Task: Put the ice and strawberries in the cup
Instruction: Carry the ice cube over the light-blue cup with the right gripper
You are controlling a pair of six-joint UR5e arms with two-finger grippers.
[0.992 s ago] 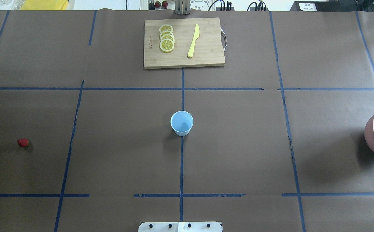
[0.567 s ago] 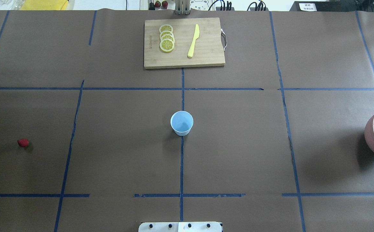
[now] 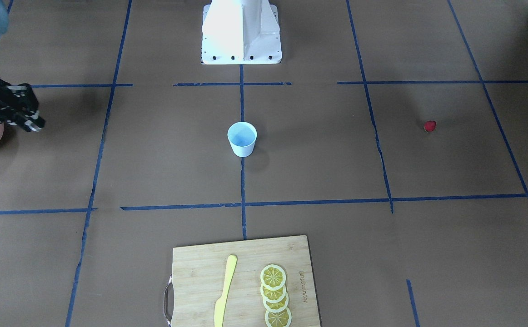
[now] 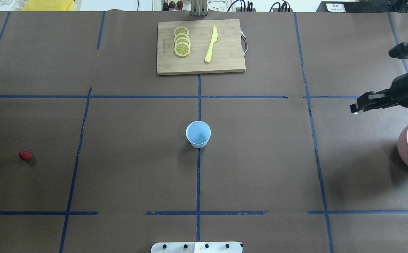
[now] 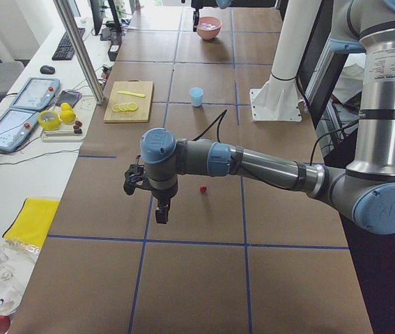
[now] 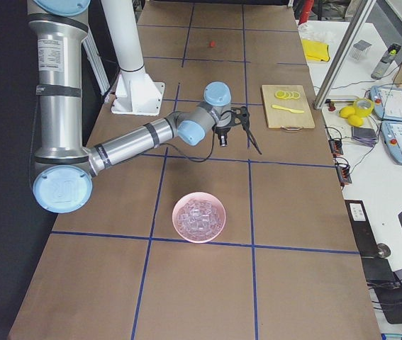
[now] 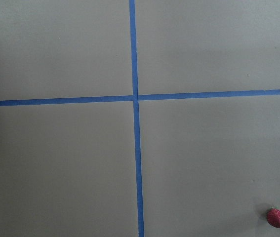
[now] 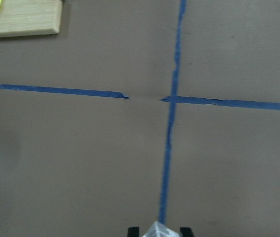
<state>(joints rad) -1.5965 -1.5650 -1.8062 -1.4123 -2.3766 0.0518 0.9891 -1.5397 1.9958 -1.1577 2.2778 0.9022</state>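
The robot's right gripper needs to release the ice cube, now held beyond the pink bowl, inside the pale-blue cup point(image 3: 243, 132) that stands on the middle blue tape line.
The pale-blue cup point(image 4: 198, 134) stands upright at the table's centre, with nothing showing inside it point(image 3: 242, 138). A small red strawberry point(image 4: 25, 155) lies alone far to the left, and also shows low in the left wrist view point(image 7: 276, 217). Ice point(image 6: 199, 216) fills the pink bowl point(image 4: 405, 147) at the right edge. My right gripper point(image 4: 355, 107) hovers beyond the bowl, well right of the cup. It is shut on a clear ice cube point(image 8: 158, 230). My left gripper point(image 5: 161, 214) hangs above the table near the strawberry point(image 5: 203, 188). I cannot tell whether it is open or shut.
A wooden cutting board point(image 4: 225, 52) lies at the far middle. It carries several lemon slices point(image 4: 182, 42) and a yellow knife point(image 4: 211, 45). The robot's white base point(image 3: 241, 32) sits on the near side. Blue tape lines cross the brown table cover.
My right arm has come into the overhead view at the right edge, beyond the bowl; before, no arm showed there. Cup and strawberry have not moved.
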